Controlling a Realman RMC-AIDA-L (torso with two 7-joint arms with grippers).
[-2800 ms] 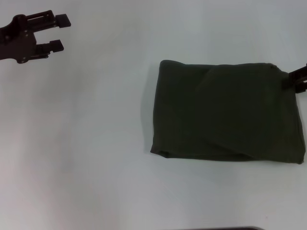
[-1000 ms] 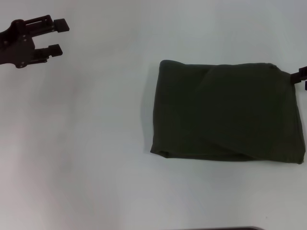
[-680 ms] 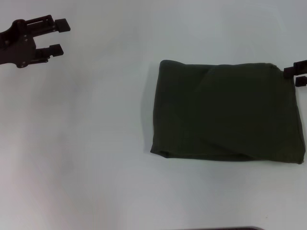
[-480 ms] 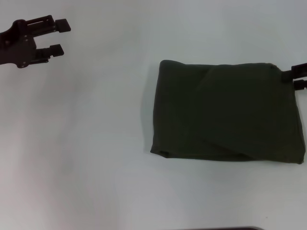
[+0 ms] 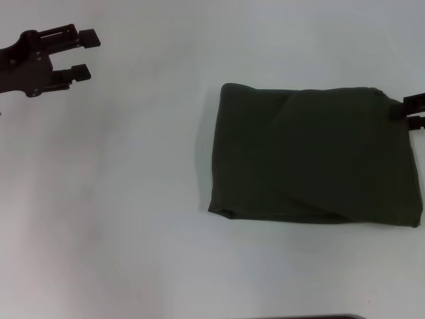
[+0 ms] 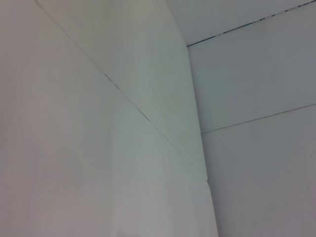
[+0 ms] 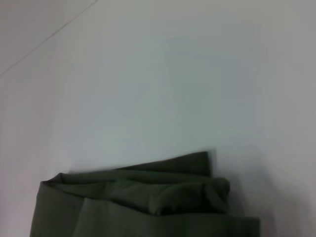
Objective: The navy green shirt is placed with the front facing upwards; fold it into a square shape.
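Note:
The shirt's far corner by my right gripper is bunched and slants inward, so my right gripper will pinch that corner and pull it toward the far side (image 5: pixel 404 80).
The navy green shirt (image 5: pixel 312 156) lies folded into a wide rectangular block on the right half of the white table, plain green side up, no lettering showing. My right gripper (image 5: pixel 413 111) pokes in from the right border at the shirt's far right corner, its two black fingertips slightly apart with no cloth between them. The right wrist view shows the shirt's (image 7: pixel 148 202) layered folded edge on the table. My left gripper (image 5: pixel 85 54) hangs open over bare table at the far left, well away from the shirt.
The white table (image 5: pixel 133 199) stretches bare to the left and front of the shirt. A dark strip (image 5: pixel 305 317) shows at the near border. The left wrist view holds only pale panels with seams (image 6: pixel 148 118).
The right gripper opened very slightly and stayed at the shirt's far right corner. The left gripper shifted very slightly. The shirt has not moved.

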